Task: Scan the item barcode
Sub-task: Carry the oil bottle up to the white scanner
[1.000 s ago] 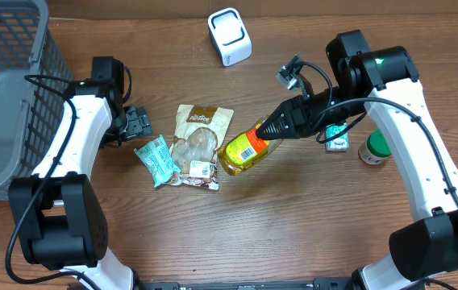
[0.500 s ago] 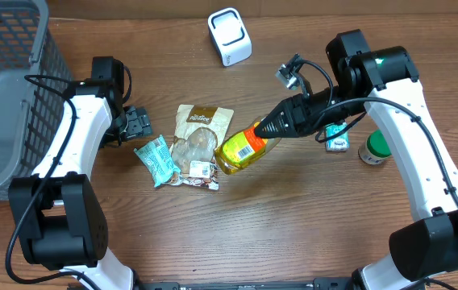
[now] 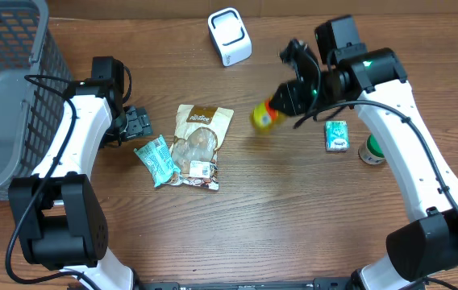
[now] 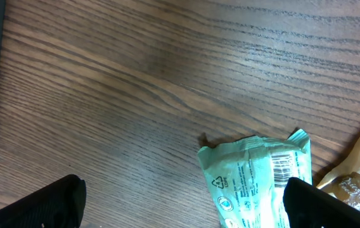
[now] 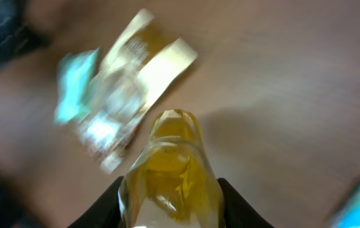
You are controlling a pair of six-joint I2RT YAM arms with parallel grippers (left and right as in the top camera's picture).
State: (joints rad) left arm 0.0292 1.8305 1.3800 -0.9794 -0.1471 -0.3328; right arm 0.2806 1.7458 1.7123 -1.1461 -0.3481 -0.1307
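Observation:
My right gripper needs to set the yellow bottle down on the wood [image 3: 343, 121] just behind the small teal box.
A yellow bottle [image 3: 264, 115] hangs above the table, blurred, with my right gripper [image 3: 282, 102] shut on it. In the right wrist view the bottle [image 5: 170, 171] fills the space between the two dark fingers [image 5: 107, 209] and points away from the camera. The white scanner [image 3: 230, 35] stands at the back centre, to the left of and behind the bottle. My left gripper [image 3: 138, 123] is open at the left, low over the wood. A teal packet [image 4: 259, 180] with a printed barcode lies near its right finger [image 4: 332, 206].
A tan snack bag [image 3: 197, 145] lies beside the teal packet [image 3: 155, 159] in the middle. A small teal box [image 3: 337, 134] and a green-capped jar [image 3: 374, 148] sit at the right. A grey wire basket [image 3: 3, 97] occupies the far left.
My right arm has swung the yellow bottle up and back from beside the snack bag, turning it. The left arm has not moved.

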